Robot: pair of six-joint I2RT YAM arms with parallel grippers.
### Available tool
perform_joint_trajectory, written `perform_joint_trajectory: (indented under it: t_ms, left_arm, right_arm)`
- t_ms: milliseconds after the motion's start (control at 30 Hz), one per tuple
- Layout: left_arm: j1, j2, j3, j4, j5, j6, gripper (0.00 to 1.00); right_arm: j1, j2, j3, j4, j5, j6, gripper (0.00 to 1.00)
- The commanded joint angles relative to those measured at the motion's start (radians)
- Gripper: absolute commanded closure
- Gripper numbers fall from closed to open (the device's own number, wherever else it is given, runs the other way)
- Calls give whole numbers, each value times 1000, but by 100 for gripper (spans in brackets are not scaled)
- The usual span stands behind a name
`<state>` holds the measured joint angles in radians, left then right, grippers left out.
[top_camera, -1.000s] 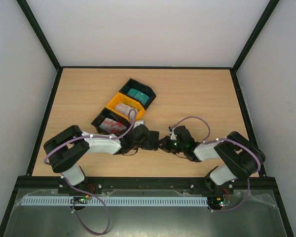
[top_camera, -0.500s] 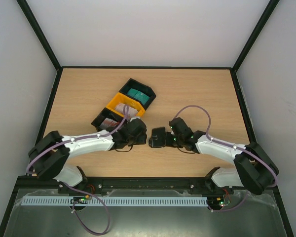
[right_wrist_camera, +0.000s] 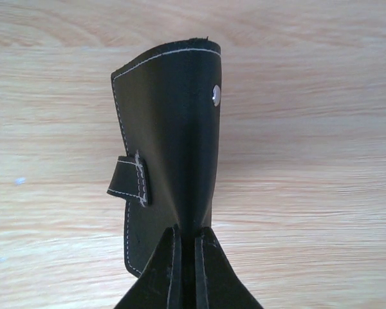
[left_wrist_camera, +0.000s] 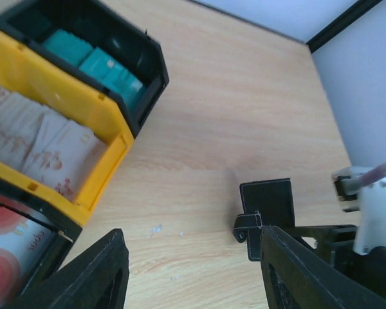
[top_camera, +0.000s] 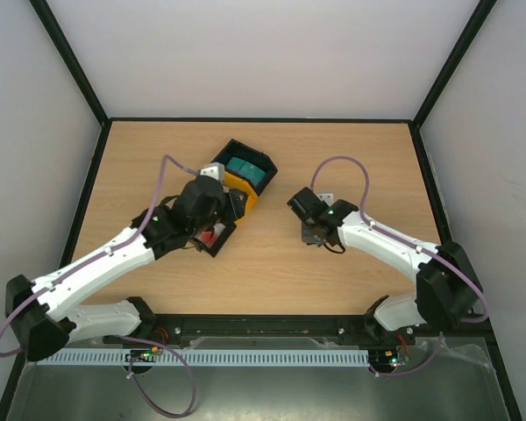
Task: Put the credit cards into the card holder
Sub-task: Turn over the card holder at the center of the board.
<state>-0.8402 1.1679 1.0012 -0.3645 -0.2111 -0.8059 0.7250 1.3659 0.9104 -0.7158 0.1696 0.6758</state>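
My right gripper needs to lay the card holder flat and take the strap [right_wrist_camera: 130,180], as it is pinching the card holder's bent body, away from the card holder's strap.
The card holder [right_wrist_camera: 170,135] is a black stitched wallet with a small strap, held above the wood with my right gripper [right_wrist_camera: 187,248] shut on its lower edge. From above, the card holder [top_camera: 298,201] sticks out of the right gripper [top_camera: 309,214] at mid-table. The small packets lie in three bins: teal ones [left_wrist_camera: 100,64], grey-white ones [left_wrist_camera: 45,145] and red-and-white ones [left_wrist_camera: 9,248]. My left gripper [left_wrist_camera: 193,273] is open and holds nothing. It hovers by the near black bin [top_camera: 212,237], and the card holder [left_wrist_camera: 268,201] shows to its right.
The three bins stand in a diagonal row: black [top_camera: 261,164], yellow [top_camera: 243,190] and black again. A cage frame [top_camera: 96,175] runs along the edges of the wooden table [top_camera: 368,158]. Purple cables loop off both arms.
The left gripper has let go of the card holder, opened and swung left and back over the bins. The right arm has carried the card holder away to the right and back.
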Motion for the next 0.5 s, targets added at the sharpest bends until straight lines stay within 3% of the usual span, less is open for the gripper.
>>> perform_joint_trajectory:
  t_ms: [0, 267, 467]
  left_arm:
    - [28, -69, 50, -80, -21, 62, 42]
    - [76, -165, 56, -102, 3, 89, 39]
    - [96, -190, 51, -109, 15, 93, 39]
  right_arm:
    - [17, 80, 104, -253, 291, 2, 98]
    - [76, 264, 247, -461, 543, 120, 98]
    - [202, 475, 280, -512, 532, 156, 98]
